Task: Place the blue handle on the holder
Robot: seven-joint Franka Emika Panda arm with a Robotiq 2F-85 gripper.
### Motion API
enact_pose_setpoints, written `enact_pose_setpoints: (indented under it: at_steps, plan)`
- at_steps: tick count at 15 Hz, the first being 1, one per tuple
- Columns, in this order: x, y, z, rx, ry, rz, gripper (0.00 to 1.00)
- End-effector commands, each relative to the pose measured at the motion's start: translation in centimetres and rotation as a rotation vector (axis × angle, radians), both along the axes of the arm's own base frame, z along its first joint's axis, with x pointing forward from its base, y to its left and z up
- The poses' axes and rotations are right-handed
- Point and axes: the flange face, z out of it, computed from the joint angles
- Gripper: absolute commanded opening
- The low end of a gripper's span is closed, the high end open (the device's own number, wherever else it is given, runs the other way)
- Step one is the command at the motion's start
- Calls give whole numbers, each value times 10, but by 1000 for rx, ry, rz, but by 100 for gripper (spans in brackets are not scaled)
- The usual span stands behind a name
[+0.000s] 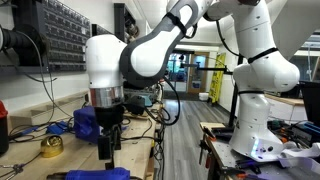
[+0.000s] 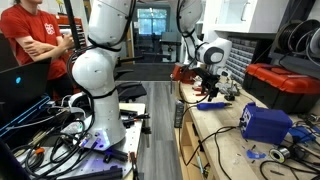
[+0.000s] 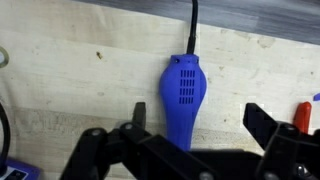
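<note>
Next, my gripper moves down to the blue handle's narrow part (image 1: 86, 174) (image 3: 179, 142), just beyond its wide slotted end with the cord, and closes on it.
The blue handle (image 3: 183, 95) lies flat on the pale wooden bench, a black cord (image 3: 193, 25) running from its far end. It also shows in both exterior views (image 1: 95, 174) (image 2: 212, 104). My gripper (image 3: 200, 125) is open and empty, hanging above the handle with one finger on each side of its near end and not touching it. The gripper also shows in both exterior views (image 1: 108, 138) (image 2: 208, 88). I cannot make out a holder in any view.
A blue box-shaped unit (image 2: 265, 122) (image 1: 88, 122) stands on the bench near the handle. A round brass-coloured cup (image 1: 50, 147) lies beside it. Cables clutter the bench. A red-orange item (image 3: 303, 115) lies right of the gripper. A person in red (image 2: 35, 40) stands behind.
</note>
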Motion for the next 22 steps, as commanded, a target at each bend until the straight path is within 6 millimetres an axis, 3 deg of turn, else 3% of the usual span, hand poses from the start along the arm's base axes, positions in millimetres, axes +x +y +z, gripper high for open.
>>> enact_pose_setpoints:
  at_steps: [1, 12, 22]
  plan:
    - [0, 0, -1, -1, 3, 0, 100]
    - [7, 2, -11, -11, -9, 9, 100]
    - [23, 25, -32, -22, -17, 123, 100]
